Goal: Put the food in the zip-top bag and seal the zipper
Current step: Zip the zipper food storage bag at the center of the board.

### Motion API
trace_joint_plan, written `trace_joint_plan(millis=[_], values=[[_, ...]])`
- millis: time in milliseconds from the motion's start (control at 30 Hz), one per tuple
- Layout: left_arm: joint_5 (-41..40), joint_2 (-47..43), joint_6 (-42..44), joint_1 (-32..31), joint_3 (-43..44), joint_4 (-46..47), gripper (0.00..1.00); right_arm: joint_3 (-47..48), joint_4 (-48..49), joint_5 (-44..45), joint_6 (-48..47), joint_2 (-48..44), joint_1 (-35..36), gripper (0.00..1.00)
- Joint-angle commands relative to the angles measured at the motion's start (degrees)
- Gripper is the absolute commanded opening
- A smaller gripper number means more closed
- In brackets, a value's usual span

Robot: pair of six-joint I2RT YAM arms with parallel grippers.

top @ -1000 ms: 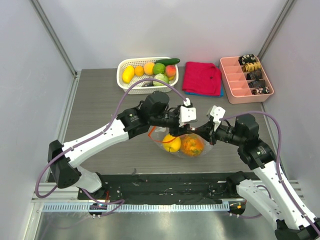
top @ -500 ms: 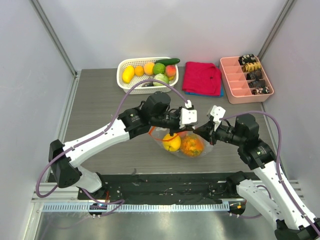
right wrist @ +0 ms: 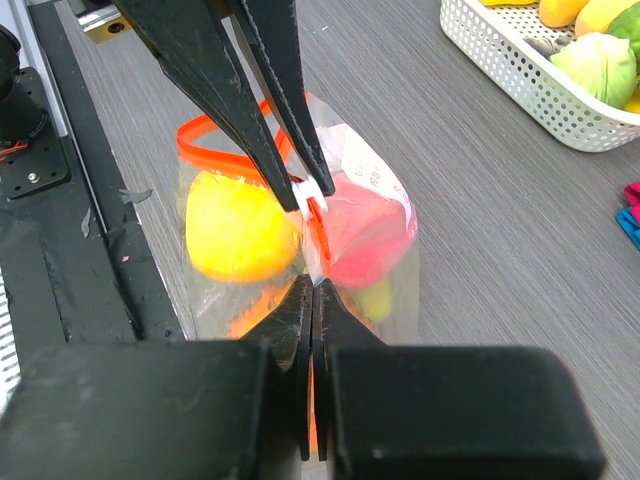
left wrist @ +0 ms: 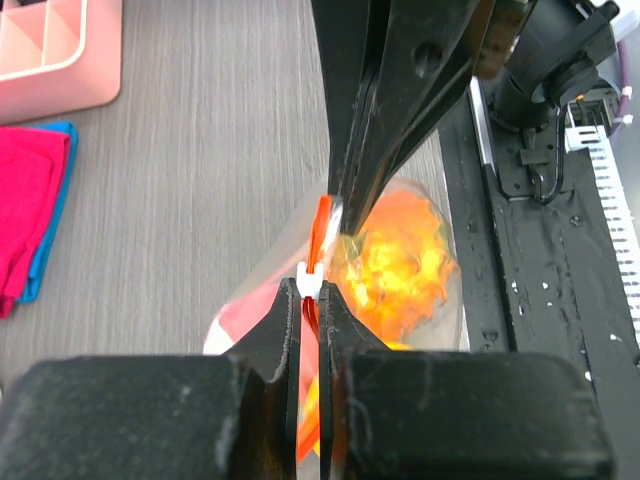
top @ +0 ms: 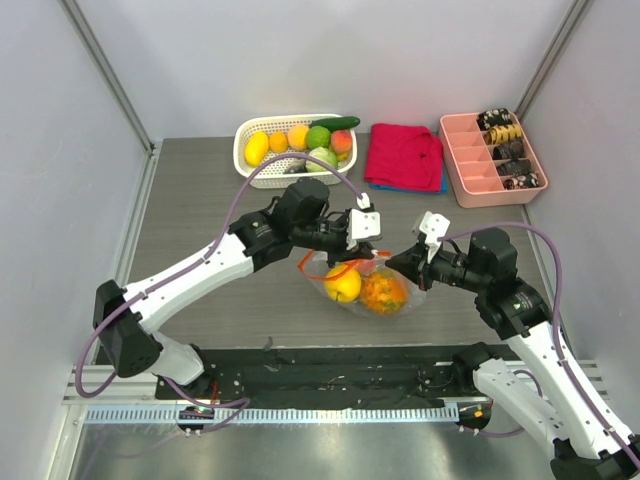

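Note:
Next, my left gripper lets go of the white tab at the zipper's end (top: 298, 266) past the yellow fruit, on the side away from my right gripper.
The clear zip-top bag (top: 365, 288) lies on the table in front of both arms. It holds a round yellow fruit (top: 343, 284), a frilly orange one (top: 383, 291) and a pink one (right wrist: 365, 225). My left gripper (top: 346, 262) is shut on the orange-red zipper (left wrist: 322, 225), with the white tab (left wrist: 310, 283) at its fingertips. My right gripper (top: 394, 263) is shut on the bag's mouth edge, a short way from the left one. In the right wrist view the zipper (right wrist: 215, 155) still loops open over the yellow fruit (right wrist: 235, 230).
A white slotted basket (top: 243, 150) of more toy fruit stands at the back. A red cloth (top: 403, 155) lies to its right, then a pink divided tray (top: 458, 165). A black mat (top: 330, 375) runs along the near edge.
My left gripper has slid left along the zipper, away from the right gripper. The right gripper has stayed in place on the bag's edge.

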Motion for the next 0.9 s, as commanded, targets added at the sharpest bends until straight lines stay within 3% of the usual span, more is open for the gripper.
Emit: trace_joint_plan(millis=[0,567,733,833,867], values=[[-1.23,-2.99,0.95,2.92,-1.52,-4.06,0.00,2.92,0.02,0.39,-1.16,-1.86,-0.04,0.01],[3.08,-5.63,2.27,9.86,-4.69,-9.60,0.00,3.19,-1.47,1.44,-1.51,-2.65,0.04,0.01],[5.54,-4.93,-2.12,9.60,-2.94,-7.84,0.00,3.27,-1.39,-0.40,-1.95,-2.13,-0.04,0.01],[5.37,-2.74,-4.58,8.64,1.27,-8.63,0.00,4.85,-2.78,-1.72,-1.95,-0.29,-0.04,0.41],[5.28,-2.21,-4.76,8.37,3.29,-8.98,0.00,6.34,-3.23,-2.07,-2.38,0.33,0.04,0.61]])
